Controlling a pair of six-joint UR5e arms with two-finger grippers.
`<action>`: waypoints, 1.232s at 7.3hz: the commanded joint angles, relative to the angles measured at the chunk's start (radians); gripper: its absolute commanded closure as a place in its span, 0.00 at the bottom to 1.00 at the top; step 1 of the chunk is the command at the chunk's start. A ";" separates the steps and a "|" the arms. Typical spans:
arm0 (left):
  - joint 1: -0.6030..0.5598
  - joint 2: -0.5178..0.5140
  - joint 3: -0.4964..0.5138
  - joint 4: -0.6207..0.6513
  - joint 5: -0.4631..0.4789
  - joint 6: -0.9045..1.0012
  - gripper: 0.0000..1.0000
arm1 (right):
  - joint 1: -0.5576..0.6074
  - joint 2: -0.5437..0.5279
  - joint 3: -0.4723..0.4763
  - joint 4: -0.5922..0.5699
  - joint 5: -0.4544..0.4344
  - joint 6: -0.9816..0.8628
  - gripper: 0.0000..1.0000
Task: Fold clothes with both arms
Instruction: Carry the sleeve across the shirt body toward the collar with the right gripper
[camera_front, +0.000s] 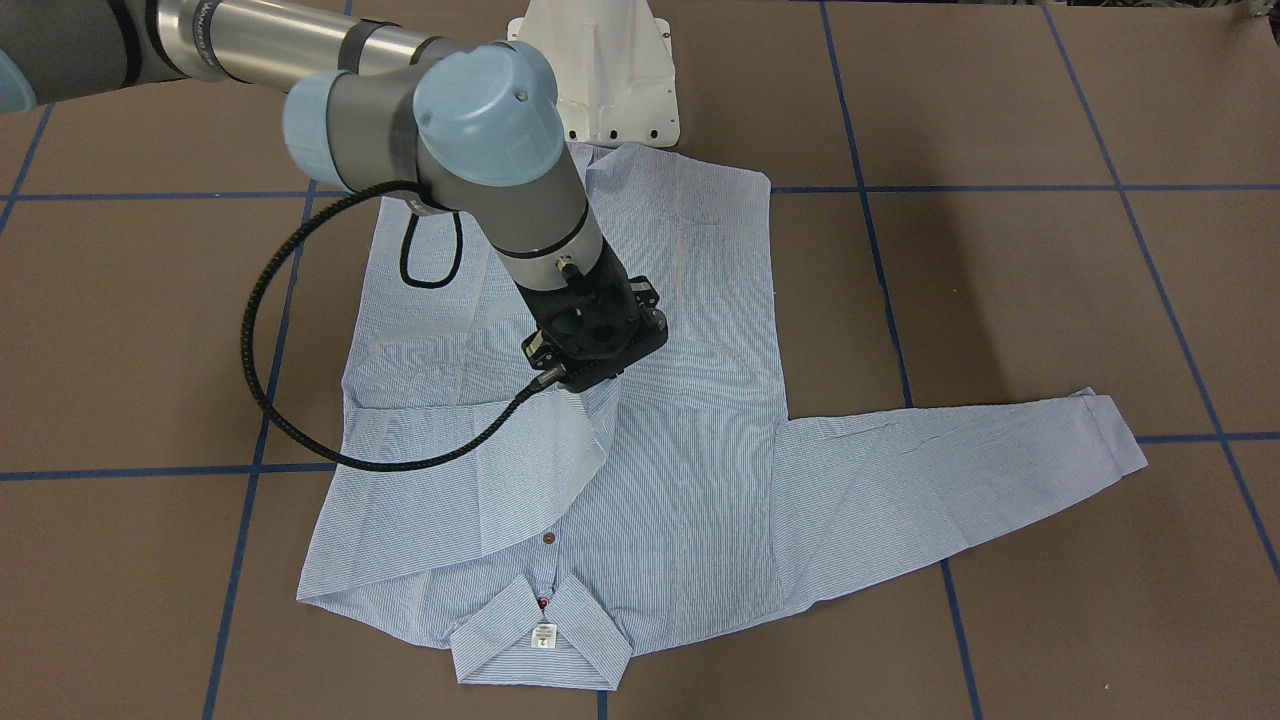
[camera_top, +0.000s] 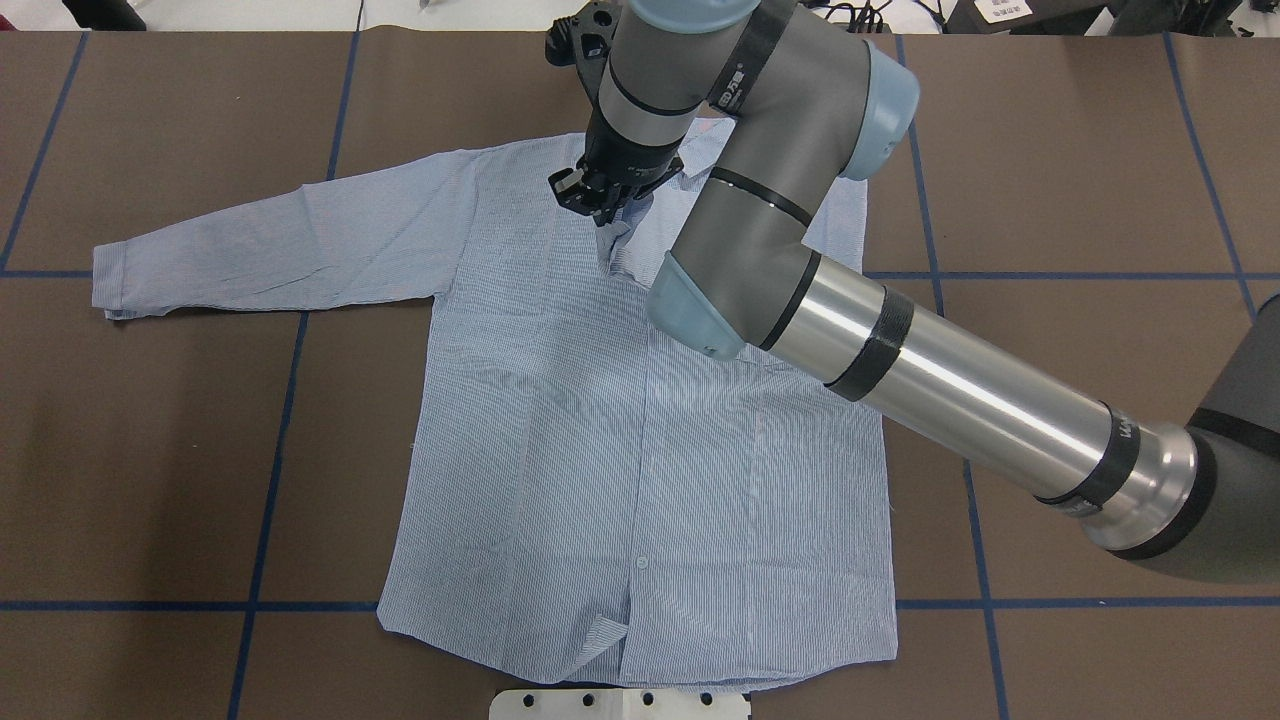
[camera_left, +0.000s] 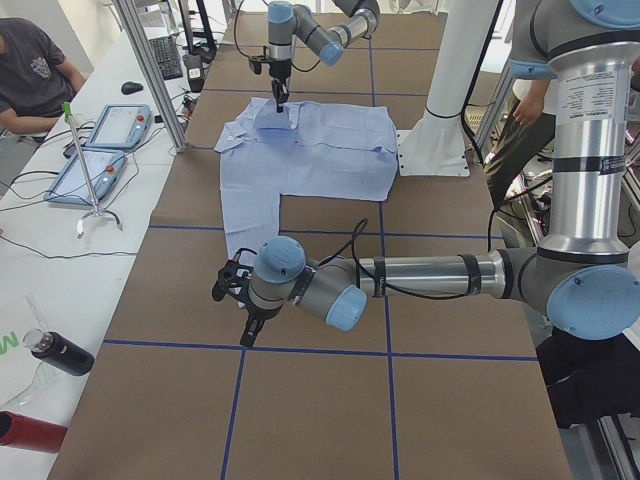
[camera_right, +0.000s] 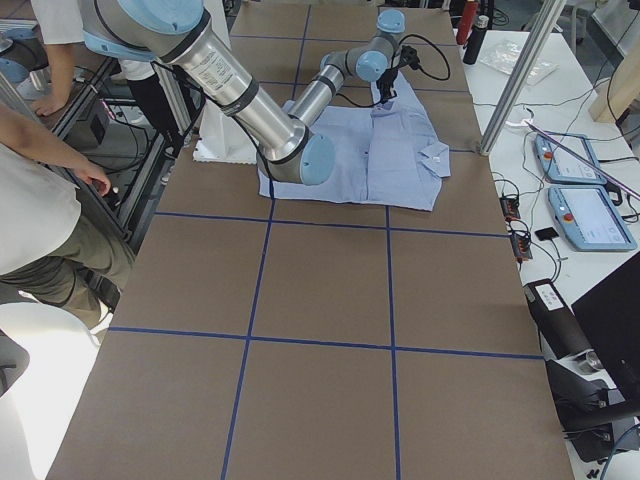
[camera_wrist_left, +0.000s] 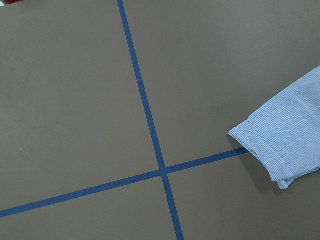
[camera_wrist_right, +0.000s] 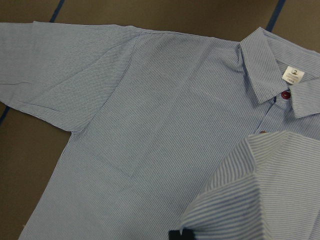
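I will next close my left gripper on the cuff (camera_front: 1101, 412) (camera_wrist_left: 258, 141) of the outstretched sleeve, near the corner of the cuff on the side of the shirt's hem.
The light blue striped shirt (camera_top: 640, 430) lies flat, front up, its collar (camera_front: 540, 640) on the side far from the robot. Its one sleeve (camera_front: 960, 470) stretches out sideways, and that cuff (camera_wrist_left: 280, 145) shows in the left wrist view. The other sleeve is folded in over the chest. My right gripper (camera_top: 605, 208) is shut on that sleeve's end and holds it slightly lifted over the chest (camera_front: 592, 392); the held cloth (camera_wrist_right: 260, 195) fills the corner of the right wrist view. My left gripper (camera_left: 246, 330) hovers over bare table off the outstretched cuff; I cannot tell whether it is open or shut.
The white pedestal base (camera_front: 610, 70) stands at the shirt's hem. Blue tape lines (camera_wrist_left: 145, 110) grid the brown table. Side tables hold tablets (camera_left: 100, 150) and bottles (camera_left: 60, 352). Metal posts (camera_left: 150, 70) and people (camera_right: 40, 200) stand beside the table.
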 joint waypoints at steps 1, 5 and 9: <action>0.000 -0.002 0.004 -0.003 -0.001 -0.001 0.01 | -0.040 0.013 -0.093 0.101 -0.029 0.011 1.00; 0.000 -0.009 0.003 0.000 0.000 -0.007 0.01 | -0.157 0.018 -0.123 0.478 -0.287 0.174 0.00; 0.058 -0.016 -0.006 -0.052 0.014 -0.253 0.00 | -0.125 0.016 -0.016 0.218 -0.221 0.223 0.00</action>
